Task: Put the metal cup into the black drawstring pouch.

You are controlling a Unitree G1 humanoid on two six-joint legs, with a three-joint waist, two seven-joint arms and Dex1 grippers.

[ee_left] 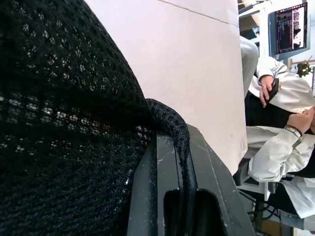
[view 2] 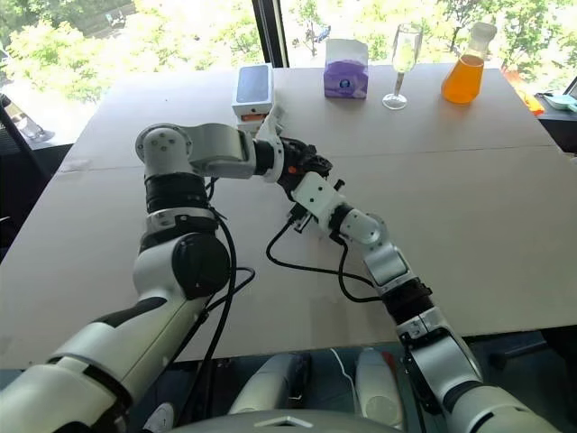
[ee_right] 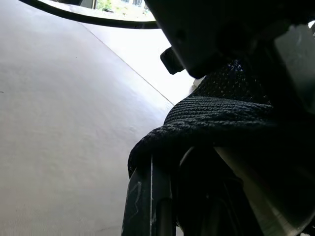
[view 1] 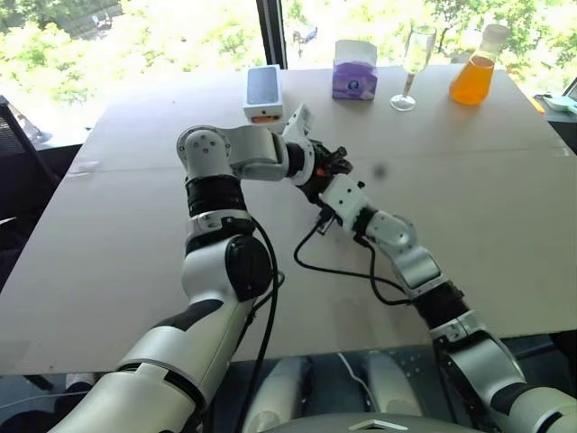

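My left gripper will drop the black drawstring pouch on the bare tabletop (view 1: 273, 211) well in front of the white box.
Both grippers meet above the middle of the table (view 1: 117, 225), with the black drawstring pouch (view 1: 326, 170) bunched between them. Seen from the left wrist, the pouch (ee_left: 64, 123) is a wall of black mesh, and its edge is pinched between that gripper's fingers (ee_left: 167, 172). My left gripper (view 1: 322, 165) is shut on the fabric. My right gripper (view 1: 325, 185) comes in from below and to the right. It is shut on the pouch's thick knitted rim (ee_right: 221, 123), which folds over one of its fingers (ee_right: 145, 196). The metal cup is hidden.
At the far edge of the table stand a white box with a blue-grey top (view 1: 263, 93), a purple tissue box (view 1: 354, 72), a wine glass (view 1: 415, 63) and an orange flask (view 1: 473, 77). A black cable (view 1: 334, 268) loops under the right arm. A seated person (ee_left: 280, 123) is beside the table.
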